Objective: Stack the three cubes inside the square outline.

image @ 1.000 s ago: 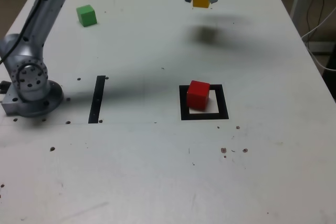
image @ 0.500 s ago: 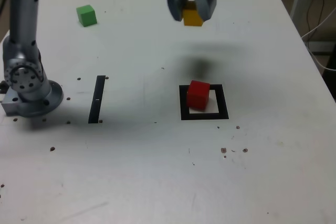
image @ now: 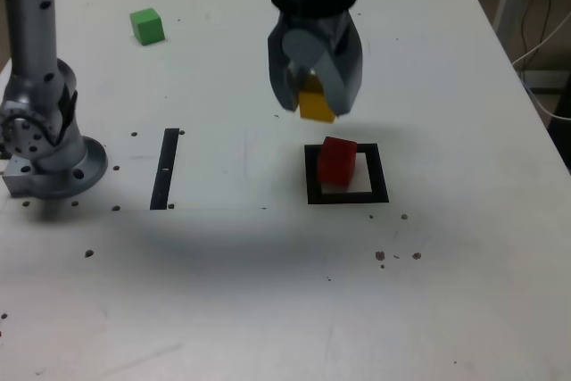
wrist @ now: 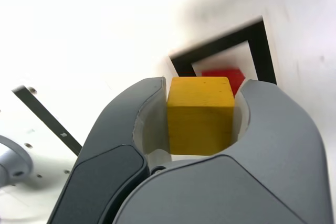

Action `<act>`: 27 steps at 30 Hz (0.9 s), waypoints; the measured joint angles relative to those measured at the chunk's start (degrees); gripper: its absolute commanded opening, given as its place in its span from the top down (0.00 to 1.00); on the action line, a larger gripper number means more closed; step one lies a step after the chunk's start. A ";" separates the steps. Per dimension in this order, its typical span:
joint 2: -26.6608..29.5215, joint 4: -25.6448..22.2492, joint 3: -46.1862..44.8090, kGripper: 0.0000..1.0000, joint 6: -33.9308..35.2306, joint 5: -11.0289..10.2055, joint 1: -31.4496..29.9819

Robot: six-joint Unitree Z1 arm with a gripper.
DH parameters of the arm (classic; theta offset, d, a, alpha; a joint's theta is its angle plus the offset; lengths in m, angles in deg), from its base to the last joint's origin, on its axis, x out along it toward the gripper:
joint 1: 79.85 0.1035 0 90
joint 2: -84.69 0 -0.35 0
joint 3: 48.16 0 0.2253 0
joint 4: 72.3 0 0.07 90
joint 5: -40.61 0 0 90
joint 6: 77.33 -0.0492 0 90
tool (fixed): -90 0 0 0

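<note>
My gripper should next carry the yellow cube over and down onto the top of the red cube (image: 339, 141) (wrist: 227, 77); it's too early to open and let go. The yellow cube is still in the air.
My gripper (image: 314, 100) is shut on the yellow cube (image: 316, 104), held in the air a little above and to the exterior view's left of the red cube (image: 337, 161). The red cube sits inside the square outline (image: 347, 195), toward its left side. In the wrist view the yellow cube (wrist: 200, 115) fills the space between the grey fingers (wrist: 128, 124), with the red cube (wrist: 226, 76) and the square outline (wrist: 258, 44) just beyond it. The green cube (image: 147, 26) lies far off at the table's back left in the exterior view.
The arm's round base (image: 49, 162) stands at the exterior view's left. A thin black strip (image: 165, 169) lies between the base and the outline. Cables hang off the table's right edge (image: 544, 51).
The gripper has carried the yellow cube from the table's far edge toward the camera and lower, ending close above the red cube. The red and green cubes have not moved.
</note>
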 measured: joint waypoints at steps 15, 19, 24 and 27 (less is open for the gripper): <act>-4.20 -1.33 1.71 0.71 6.77 -1.95 -6.97; -5.15 -1.20 2.35 0.71 7.48 -2.72 -7.43; -5.36 -1.23 3.61 0.71 7.80 -3.57 -7.51; -5.36 -1.40 4.51 0.70 7.81 -3.91 -7.53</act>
